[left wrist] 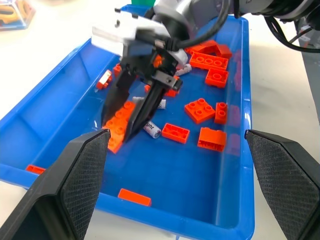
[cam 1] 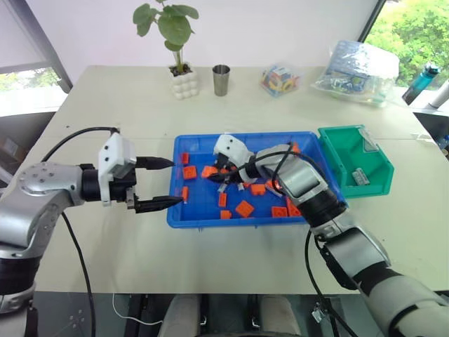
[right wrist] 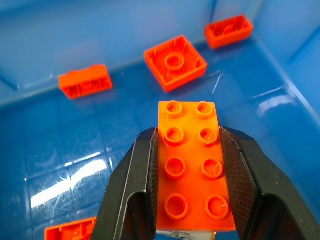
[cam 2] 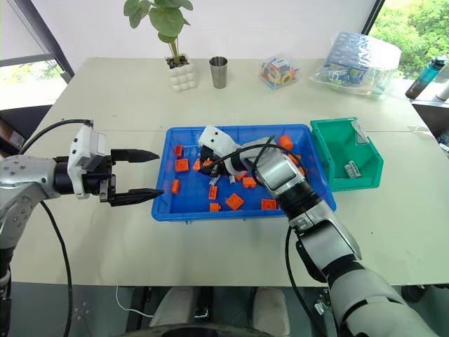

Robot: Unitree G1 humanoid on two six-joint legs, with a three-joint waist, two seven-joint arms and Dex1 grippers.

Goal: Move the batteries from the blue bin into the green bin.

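My right gripper should leave the orange eight-stud brick that its fingers hold aside in the blue bin and take the battery (left wrist: 152,130) beside it.
The blue bin (cam 1: 245,221) holds several orange bricks and silver batteries (left wrist: 151,129). My right gripper (left wrist: 122,137) reaches down into the bin's left half. Its fingers press both long sides of an orange eight-stud brick (right wrist: 190,170), holding it just above the bin floor. One battery lies just outside one finger, and something pale peeks out under the brick's near end. My left gripper (cam 1: 154,184) hovers open and empty beside the bin's left rim, pointing at it. The green bin (cam 1: 351,165) stands to the right of the blue one, with a battery (cam 1: 360,177) inside.
At the table's far side stand a potted plant (cam 1: 184,81), a metal cup (cam 1: 221,79), a clear box of toys (cam 1: 279,79) and a plastic bag (cam 1: 356,70). A bottle (cam 1: 421,83) stands beyond the right corner.
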